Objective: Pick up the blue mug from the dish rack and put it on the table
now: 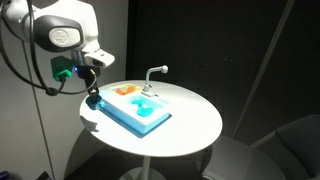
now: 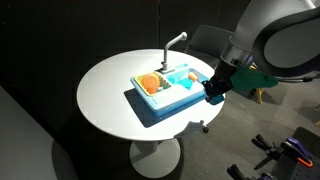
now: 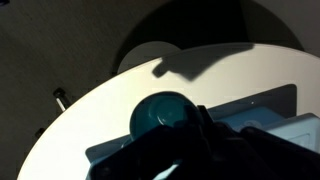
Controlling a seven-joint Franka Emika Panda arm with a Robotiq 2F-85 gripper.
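Observation:
My gripper is going to set the blue mug down on the bare part of the table point(image 1: 106, 132) between the sink unit and the edge of the table.
In the wrist view the blue mug point(image 3: 160, 112) looks dark teal and round, seen from above into its opening. My gripper point(image 3: 192, 125) is shut on its rim, one dark finger lying over the mug's right side. The mug hangs over the edge of the light blue sink unit point(image 3: 272, 104) and the white table point(image 3: 90, 115). In both exterior views my gripper point(image 1: 93, 98) point(image 2: 213, 88) sits just beside the sink unit point(image 1: 140, 118) point(image 2: 165, 105), on my side of it; the mug shows there just below the fingers.
An orange item point(image 1: 125, 91) point(image 2: 150, 83) lies in the sink unit. A white faucet point(image 1: 155, 72) point(image 2: 175, 42) rises at its back edge. The round tabletop point(image 1: 195, 125) point(image 2: 105, 100) has bare surface around the unit. The surroundings are dark.

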